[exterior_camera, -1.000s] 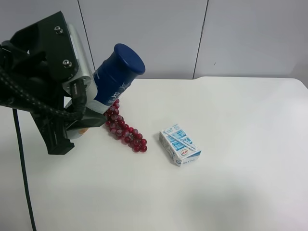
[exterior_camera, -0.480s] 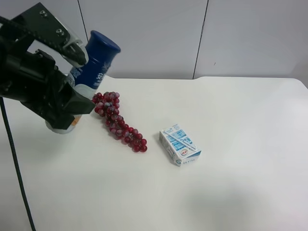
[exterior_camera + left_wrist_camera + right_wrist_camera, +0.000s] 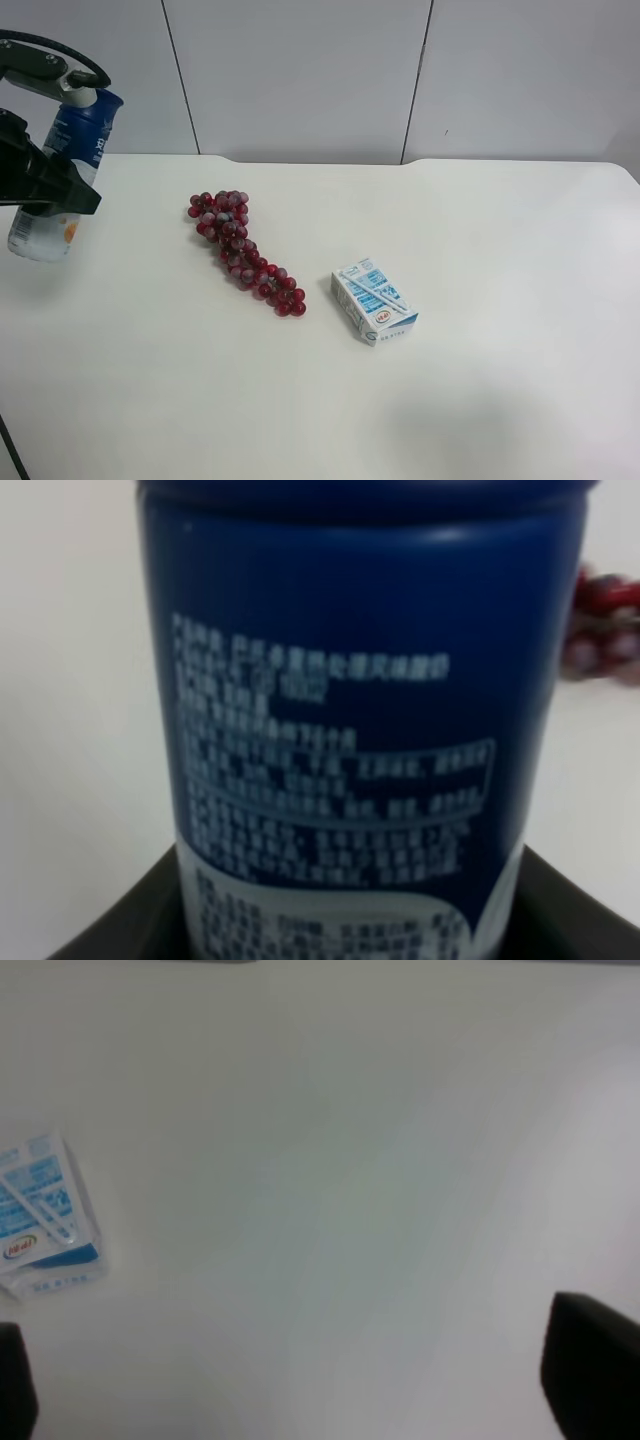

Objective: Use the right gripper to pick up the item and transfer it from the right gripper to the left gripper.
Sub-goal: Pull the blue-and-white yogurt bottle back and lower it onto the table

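Note:
I will set the bottle with my left gripper on the bare white table (image 3: 82, 277) beside the red grape bunch, opposite the carton box.
The item, a bottle (image 3: 88, 130) with a dark blue upper part and a white lower body with an orange spot, is held nearly upright at the exterior high view's far left. My left gripper (image 3: 42, 183) is shut around its middle and carries it above the table. In the left wrist view the bottle (image 3: 360, 700) fills the frame, with black fingers (image 3: 565, 910) on either side of it. My right gripper (image 3: 300, 1390) is open and empty over bare table. Only its fingertips (image 3: 595, 1370) show, and it is out of the exterior high view.
A red grape bunch (image 3: 245, 250) lies left of the middle of the white table (image 3: 500, 250). A blue-white carton box (image 3: 375, 300) lies near the middle; it also shows in the right wrist view (image 3: 40, 1215). A grey wall stands behind.
My left gripper has carried the bottle to the left, away from the grapes, to the view's far left edge. The bottle has turned from tilted to nearly upright.

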{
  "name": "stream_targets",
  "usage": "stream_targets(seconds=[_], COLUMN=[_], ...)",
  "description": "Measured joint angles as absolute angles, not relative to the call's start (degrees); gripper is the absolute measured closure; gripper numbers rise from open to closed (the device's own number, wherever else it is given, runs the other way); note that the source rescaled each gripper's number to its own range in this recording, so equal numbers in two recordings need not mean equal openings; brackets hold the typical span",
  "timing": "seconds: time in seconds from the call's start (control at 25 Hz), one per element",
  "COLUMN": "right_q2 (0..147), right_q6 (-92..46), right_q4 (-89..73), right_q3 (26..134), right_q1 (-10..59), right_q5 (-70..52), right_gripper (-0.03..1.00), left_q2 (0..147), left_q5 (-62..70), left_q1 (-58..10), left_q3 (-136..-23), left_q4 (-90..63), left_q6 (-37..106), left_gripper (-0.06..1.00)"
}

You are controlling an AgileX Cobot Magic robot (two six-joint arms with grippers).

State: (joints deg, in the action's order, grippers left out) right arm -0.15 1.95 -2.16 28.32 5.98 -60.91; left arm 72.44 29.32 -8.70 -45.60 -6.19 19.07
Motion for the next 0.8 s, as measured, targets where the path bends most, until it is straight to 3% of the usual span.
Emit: stream_targets(seconds=[0.48,0.8], right_q2=[-0.2,-0.2], right_q6=[2.0,2.0], right_q4=[-2.2,-2.2], right_q3=[28.3,28.3], right_q1=[6.0,6.0], right_q5=[-60.9,-60.9], right_gripper=[-0.03,-0.03], left_q2=[86.3,96.8], left_q5=[23.9,20.2], left_q1=[1.3,2.8], left_q3=[-45.6,-45.6], left_q4=[-6.6,-6.8], left_q6=[17.0,16.0], left_gripper=[0.89,0.89])
